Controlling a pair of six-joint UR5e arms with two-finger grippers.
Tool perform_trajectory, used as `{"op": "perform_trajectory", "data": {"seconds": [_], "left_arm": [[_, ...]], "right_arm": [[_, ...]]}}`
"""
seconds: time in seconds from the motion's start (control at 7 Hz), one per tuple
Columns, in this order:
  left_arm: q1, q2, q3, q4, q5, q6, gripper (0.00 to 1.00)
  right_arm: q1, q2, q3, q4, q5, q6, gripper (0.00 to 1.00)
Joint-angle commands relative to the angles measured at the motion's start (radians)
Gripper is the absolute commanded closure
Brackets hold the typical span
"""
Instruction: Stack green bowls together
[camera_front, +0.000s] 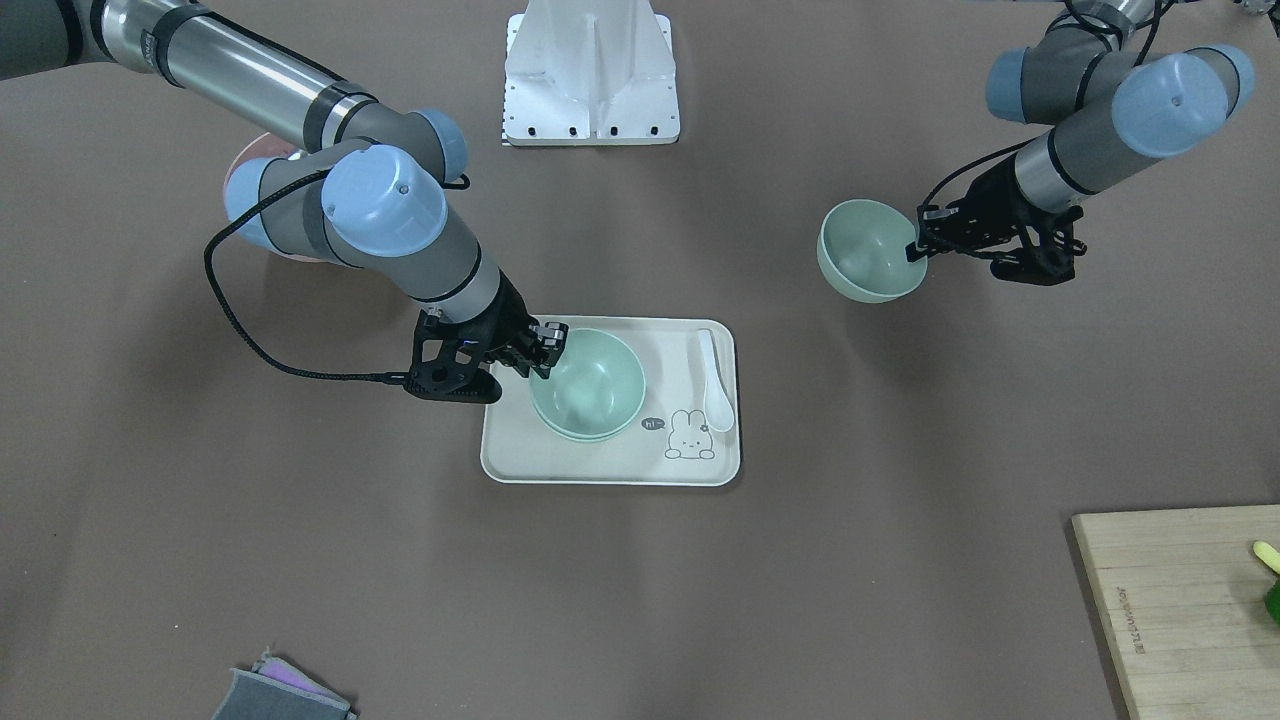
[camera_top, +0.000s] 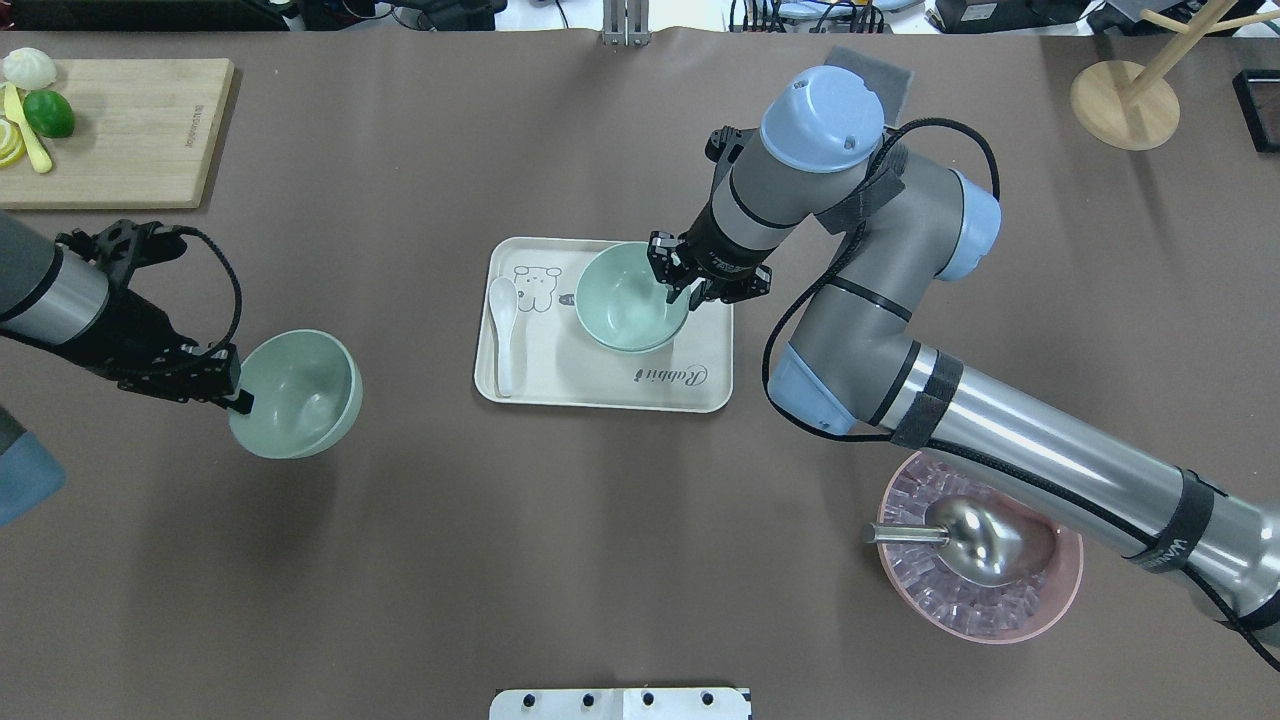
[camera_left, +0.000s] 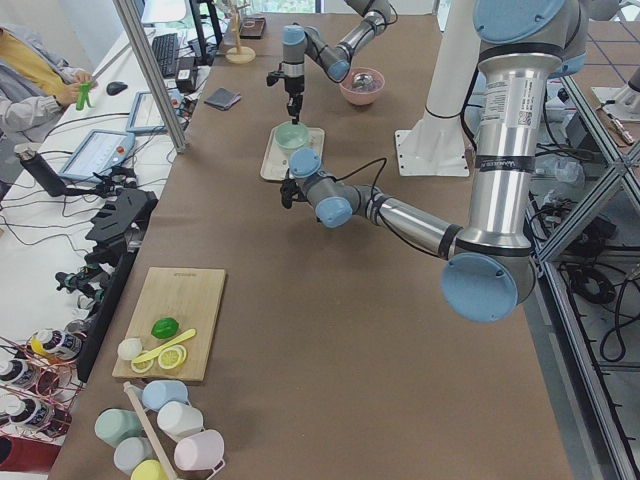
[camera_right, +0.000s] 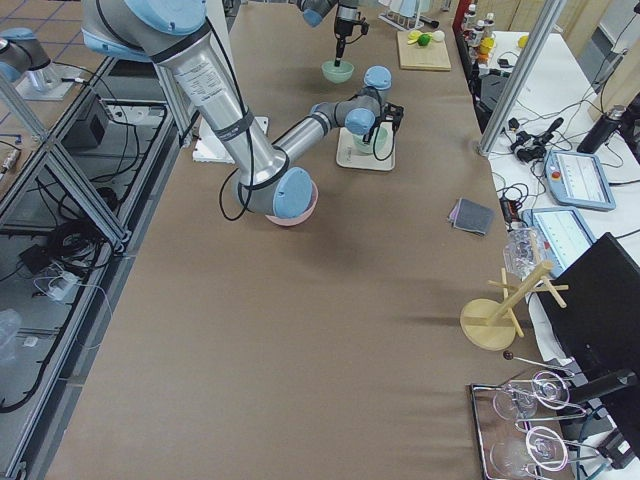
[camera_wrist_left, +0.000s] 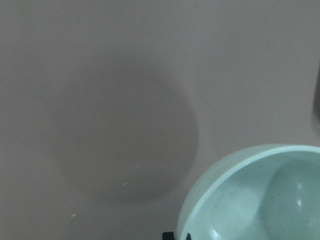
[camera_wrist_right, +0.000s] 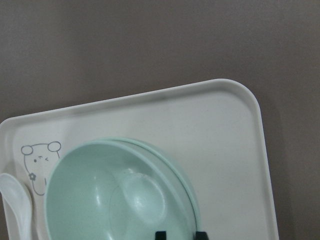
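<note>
Next, my left gripper releases its green bowl, still held above the bare table, inside the nested green bowls on the cream tray (camera_front: 585, 382).
My left gripper (camera_top: 235, 385) is shut on the rim of one green bowl (camera_top: 295, 393) and holds it above the bare table on the left; the bowl also shows in the front view (camera_front: 870, 250) and in the left wrist view (camera_wrist_left: 260, 200). Two more green bowls (camera_top: 630, 298) sit nested on the cream tray (camera_top: 600, 390); they also show in the right wrist view (camera_wrist_right: 110, 200). My right gripper (camera_top: 680, 285) is at their right rim. Its fingers stand apart on either side of the rim, so it looks open.
A white spoon (camera_top: 503, 330) lies on the tray's left side. A pink bowl (camera_top: 1000, 610) of ice cubes with a metal scoop (camera_top: 985, 540) stands under my right arm. A cutting board (camera_top: 130, 130) with fruit is far left. A wooden stand (camera_top: 1125, 100) is far right.
</note>
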Motion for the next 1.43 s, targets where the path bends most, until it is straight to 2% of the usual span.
{"op": "perform_trajectory", "data": {"seconds": [0.0, 0.14, 0.29, 0.43, 0.57, 0.71, 1.0, 1.29], "left_arm": [[-0.006, -0.248, 0.032, 0.253, 0.011, -0.035, 1.0], [0.0, -0.411, 0.116, 0.317, 0.011, -0.129, 1.0], [0.008, -0.522, 0.225, 0.31, 0.016, -0.156, 1.0], [0.029, -0.586, 0.305, 0.264, 0.064, -0.158, 1.0], [0.042, -0.629, 0.382, 0.185, 0.083, -0.18, 1.0], [0.063, -0.669, 0.442, 0.138, 0.085, -0.205, 1.0], [0.127, -0.712, 0.461, 0.121, 0.193, -0.237, 1.0], [0.143, -0.729, 0.467, 0.112, 0.208, -0.242, 1.0]], "right_arm": [[0.022, -0.042, 0.048, -0.002, 0.01, -0.003, 0.0], [0.086, -0.095, 0.094, -0.005, 0.063, -0.012, 0.0], [0.149, -0.173, 0.141, -0.007, 0.103, -0.07, 0.0], [0.23, -0.248, 0.168, -0.012, 0.161, -0.18, 0.0], [0.333, -0.313, 0.171, -0.012, 0.241, -0.29, 0.0], [0.403, -0.388, 0.18, -0.012, 0.265, -0.408, 0.0], [0.5, -0.514, 0.174, -0.013, 0.269, -0.64, 0.0], [0.542, -0.568, 0.156, -0.015, 0.269, -0.77, 0.0]]}}
